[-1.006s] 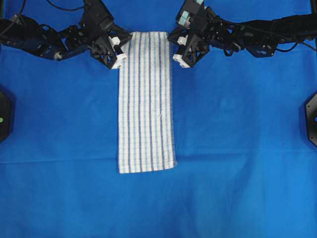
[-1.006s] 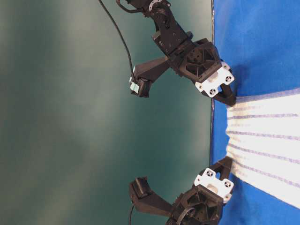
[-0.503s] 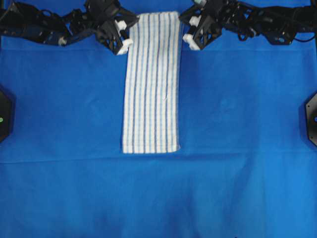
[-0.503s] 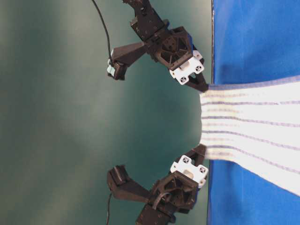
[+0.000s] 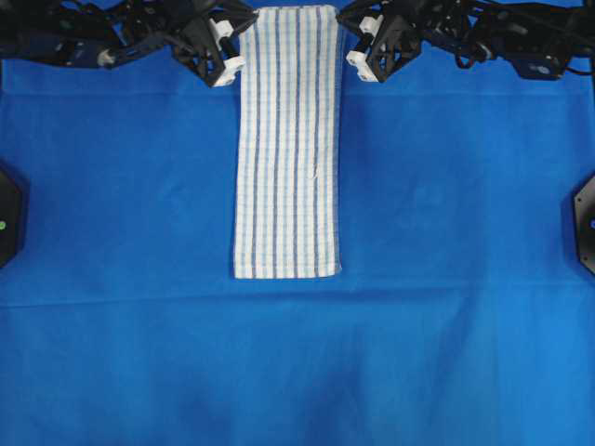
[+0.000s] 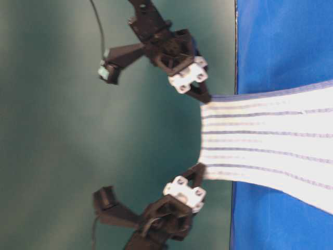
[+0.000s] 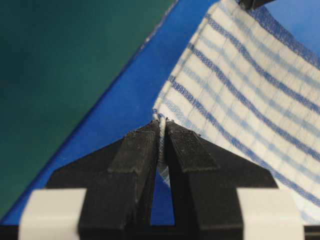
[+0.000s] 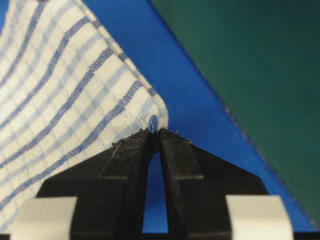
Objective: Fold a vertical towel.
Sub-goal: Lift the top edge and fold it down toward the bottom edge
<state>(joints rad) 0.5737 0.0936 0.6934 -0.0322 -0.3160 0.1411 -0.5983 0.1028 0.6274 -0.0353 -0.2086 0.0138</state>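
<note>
I should let go of the towel's far corner with my left gripper on top of the towel's near corner (image 5: 242, 270) along the same side.
The towel (image 5: 286, 149), white with thin blue stripes, lies lengthwise on the blue table cloth (image 5: 446, 232). Its far end is raised off the cloth. My left gripper (image 5: 242, 26) is shut on the towel's far left corner, and my right gripper (image 5: 345, 28) is shut on the far right corner. From table level the towel (image 6: 260, 140) hangs stretched between the right gripper (image 6: 206, 99) and the left gripper (image 6: 201, 167). In the left wrist view the left gripper (image 7: 162, 122) pinches the towel's hem (image 7: 250, 95). In the right wrist view the right gripper (image 8: 154, 131) pinches the corner of the towel (image 8: 65, 90).
The blue table cloth covers the whole table. Black mounts sit at the left edge (image 5: 7, 214) and the right edge (image 5: 586, 223). Beyond the table's far edge is a dark green surface (image 6: 78, 130). Both arms stretch along the far edge.
Both grippers have moved up and toward the far edge, still holding the towel's far corners. The towel's near end has slid away from the front of the table.
</note>
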